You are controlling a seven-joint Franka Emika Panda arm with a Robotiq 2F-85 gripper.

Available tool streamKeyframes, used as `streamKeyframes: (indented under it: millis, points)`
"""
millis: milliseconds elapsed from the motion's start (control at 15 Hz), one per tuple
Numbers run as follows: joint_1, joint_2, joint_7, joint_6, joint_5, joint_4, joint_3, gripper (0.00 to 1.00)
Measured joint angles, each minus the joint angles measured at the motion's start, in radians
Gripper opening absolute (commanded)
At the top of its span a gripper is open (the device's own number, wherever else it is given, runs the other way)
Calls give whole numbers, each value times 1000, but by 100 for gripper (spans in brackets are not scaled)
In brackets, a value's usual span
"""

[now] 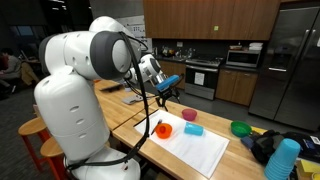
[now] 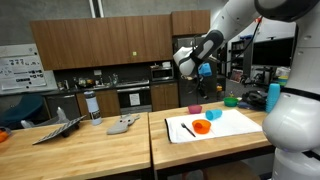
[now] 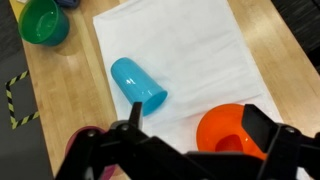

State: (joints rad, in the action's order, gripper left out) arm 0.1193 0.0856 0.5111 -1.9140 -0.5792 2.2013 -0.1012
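Note:
The light blue cup's rim (image 1: pixel 187 129) (image 3: pixel 145 109), at the cup's open end nearer the orange bowl, is the next place for my gripper to go to and close on.
My gripper (image 3: pixel 197 125) hangs open and empty well above the wooden table, seen in both exterior views (image 1: pixel 165 85) (image 2: pixel 195 60). Directly below it lies a white mat (image 3: pixel 190 45). An orange bowl (image 3: pixel 222 128) sits on the mat between my fingers (image 3: pixel 262 125) as seen from the wrist. A light blue cup (image 3: pixel 138 84) lies on its side on the mat, right of the bowl. The bowl (image 2: pixel 201 126) and cup (image 2: pixel 213 116) also show in an exterior view. A magenta bowl (image 1: pixel 189 115) stands at the mat's edge.
A green bowl (image 3: pixel 44 20) sits off the mat on the wood. A stack of blue cups (image 1: pixel 283 160) stands near the table's end. A black fork (image 2: pixel 187 128) lies on the mat. Grey items (image 2: pixel 122 125) rest on the neighbouring table. Yellow-black tape (image 3: pixel 15 95) marks the floor.

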Motion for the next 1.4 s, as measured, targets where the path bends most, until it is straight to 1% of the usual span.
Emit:
streamKeyframes:
  millis: [133,467,667,933,1133,1400]
  points:
    - [-8,-21,-62,1,-15,4,2,100]
    - [-41,-96,-285,1,-99,16,23,100]
    - [-49,-123,-397,-8,-101,16,35,100]
    - [-49,-126,-552,-23,-102,15,34,100]
    - [-43,-130,-656,-25,-131,10,30,100]
    - [-31,-161,-754,-25,-168,-2,27,100]
